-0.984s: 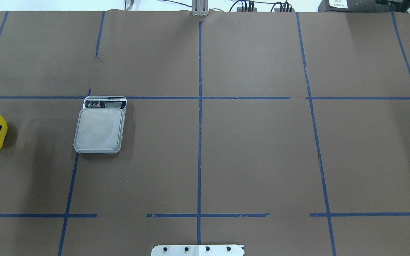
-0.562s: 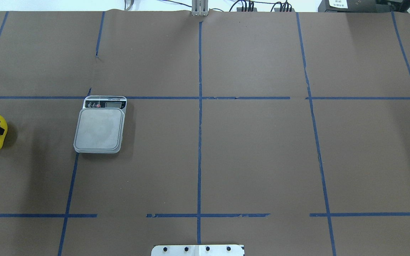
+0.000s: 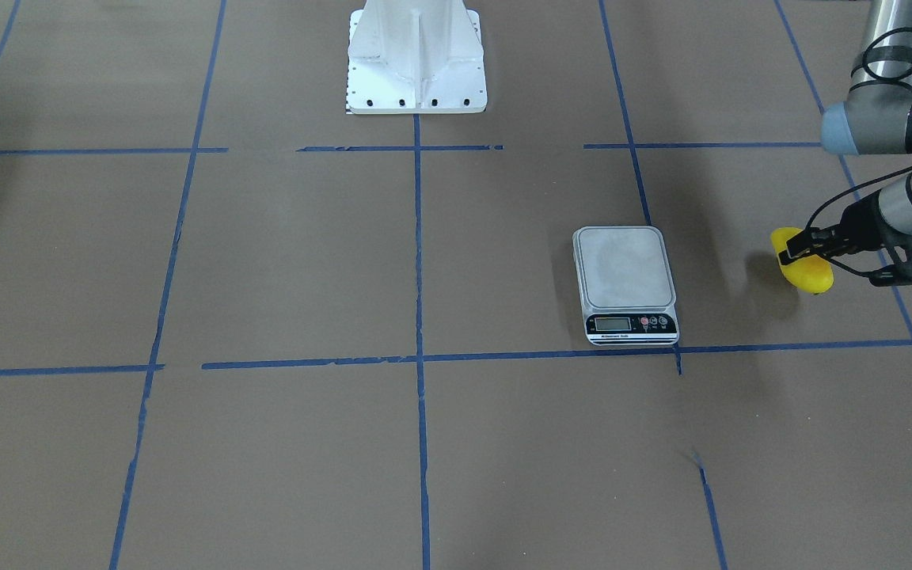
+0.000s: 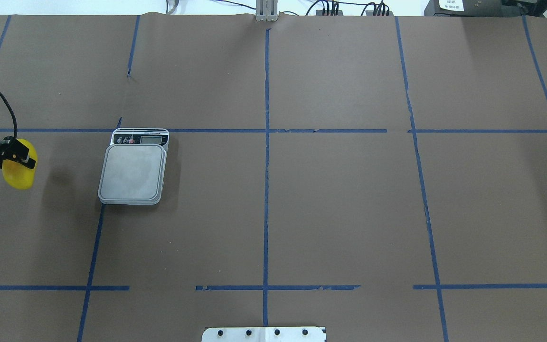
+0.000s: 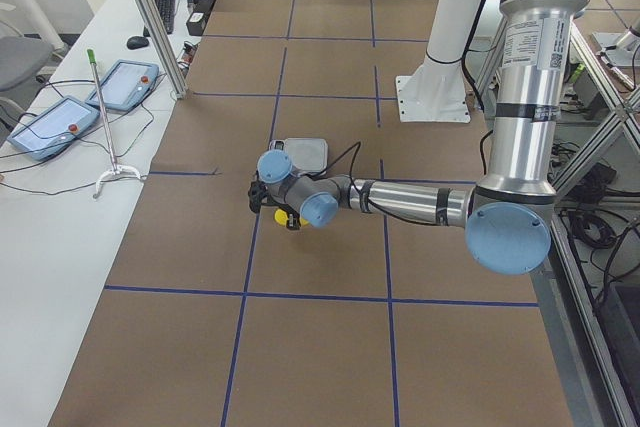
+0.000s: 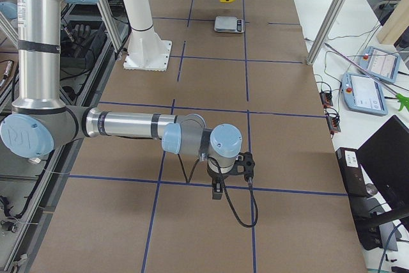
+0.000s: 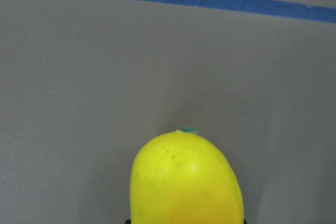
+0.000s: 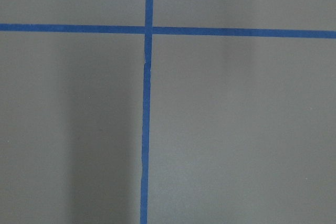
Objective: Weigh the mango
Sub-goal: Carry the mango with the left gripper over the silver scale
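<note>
Next, my left gripper releases the yellow mango, setting it down on the middle of the scale's bare platform [image 3: 629,261].
The yellow mango [image 4: 21,176] is held in my left gripper [image 4: 15,155], which is shut on its upper end and keeps it off the table, left of the scale [image 4: 133,172]. In the front-facing view the mango [image 3: 806,269] hangs from the gripper [image 3: 800,247] to the right of the scale [image 3: 625,269]. The left wrist view shows the mango [image 7: 186,182] against the brown table. The scale's platform is bare. My right gripper [image 6: 217,190] shows only in the exterior right view, far from the scale [image 6: 229,23]; it is open.
Brown paper with blue tape lines [image 4: 266,166] covers the table. The robot's white base [image 3: 416,59] stands at the table's near edge. Teach pendants [image 5: 75,112] and cables lie on the white side bench.
My left gripper has risen with the mango and carried it to the right, toward the scale. The mango's shadow now lies apart from it.
</note>
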Motion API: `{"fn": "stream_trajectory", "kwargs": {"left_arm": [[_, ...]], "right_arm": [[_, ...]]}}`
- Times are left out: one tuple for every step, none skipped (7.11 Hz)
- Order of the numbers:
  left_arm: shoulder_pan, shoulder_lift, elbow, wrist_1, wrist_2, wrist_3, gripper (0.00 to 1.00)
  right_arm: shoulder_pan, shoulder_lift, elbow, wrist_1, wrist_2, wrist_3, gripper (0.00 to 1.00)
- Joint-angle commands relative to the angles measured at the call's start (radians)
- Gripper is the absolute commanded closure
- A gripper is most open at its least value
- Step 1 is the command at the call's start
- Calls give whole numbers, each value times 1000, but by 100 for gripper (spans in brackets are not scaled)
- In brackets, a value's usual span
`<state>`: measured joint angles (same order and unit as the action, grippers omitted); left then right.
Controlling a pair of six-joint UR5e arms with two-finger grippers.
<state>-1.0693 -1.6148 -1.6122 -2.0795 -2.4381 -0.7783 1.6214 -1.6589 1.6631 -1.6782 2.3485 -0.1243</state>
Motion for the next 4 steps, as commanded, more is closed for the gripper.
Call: {"fn": "stream_trajectory", "kwargs": {"left_arm": [[122, -37, -116, 22, 10, -103, 100], [202, -133, -117, 22, 30, -260, 100], [271, -187, -109, 24, 92, -313, 100], [311, -221, -94, 27, 123, -317, 100]], "right_arm": [[0, -1, 0, 0, 0, 0, 0], [0, -1, 0, 0, 0, 0, 0], [0, 1, 0, 0, 0, 0, 0], [0, 1, 0, 0, 0, 0, 0]]}}
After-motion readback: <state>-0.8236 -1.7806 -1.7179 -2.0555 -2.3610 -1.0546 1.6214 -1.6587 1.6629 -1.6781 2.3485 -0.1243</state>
